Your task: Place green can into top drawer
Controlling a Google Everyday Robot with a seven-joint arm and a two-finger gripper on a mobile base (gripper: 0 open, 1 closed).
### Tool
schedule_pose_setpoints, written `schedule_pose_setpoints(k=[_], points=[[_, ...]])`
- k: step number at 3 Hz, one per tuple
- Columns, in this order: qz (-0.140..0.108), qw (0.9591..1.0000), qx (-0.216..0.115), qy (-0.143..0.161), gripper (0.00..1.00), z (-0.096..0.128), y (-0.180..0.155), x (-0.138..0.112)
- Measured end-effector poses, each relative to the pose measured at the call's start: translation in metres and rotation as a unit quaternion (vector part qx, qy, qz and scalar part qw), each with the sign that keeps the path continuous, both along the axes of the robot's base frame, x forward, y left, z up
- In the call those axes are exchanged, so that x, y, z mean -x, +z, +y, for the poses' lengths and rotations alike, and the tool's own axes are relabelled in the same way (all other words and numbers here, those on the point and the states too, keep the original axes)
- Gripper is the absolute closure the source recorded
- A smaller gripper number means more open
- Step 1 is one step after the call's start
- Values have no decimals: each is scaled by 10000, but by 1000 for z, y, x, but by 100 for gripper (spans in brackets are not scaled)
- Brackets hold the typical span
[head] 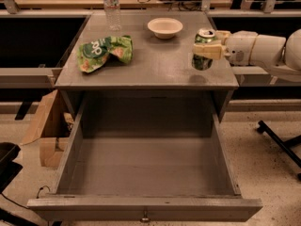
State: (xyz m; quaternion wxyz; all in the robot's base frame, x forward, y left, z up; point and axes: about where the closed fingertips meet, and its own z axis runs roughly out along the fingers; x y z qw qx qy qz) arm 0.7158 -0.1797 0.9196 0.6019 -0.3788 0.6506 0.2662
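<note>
I need to release the green can near the middle of the open top drawer's grey bottom (163, 144). It is still held above the cabinet top.
The green can (202, 63) is held upright in my gripper (203, 47), a little above the right side of the cabinet top (155, 62); its shadow lies on the surface below it. The gripper comes in from the right on a white arm (258, 48), and its cream fingers (208, 51) are shut around the can's middle. The top drawer (141, 205) is pulled fully open below the cabinet top, toward the front. Its grey inside holds nothing, and a small metal knob shows at front centre.
On the cabinet top lie a green chip bag (104, 52) at the left, a white bowl (164, 27) at the back centre and a clear water bottle (111, 6) at the back left. A cardboard box (44, 131) stands on the floor to the left. A chair base (282, 145) is at the right.
</note>
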Motion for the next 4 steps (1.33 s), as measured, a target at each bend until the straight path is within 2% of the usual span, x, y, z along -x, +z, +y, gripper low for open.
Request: schedule_pose_setpoints(k=[1, 2, 3, 4], points=[[-280, 9994, 137, 147, 100, 28, 49, 53], [-346, 9987, 174, 330, 100, 54, 60, 121], [-106, 9986, 54, 510, 100, 70, 15, 171], [104, 9979, -219, 604, 100, 88, -58, 198]])
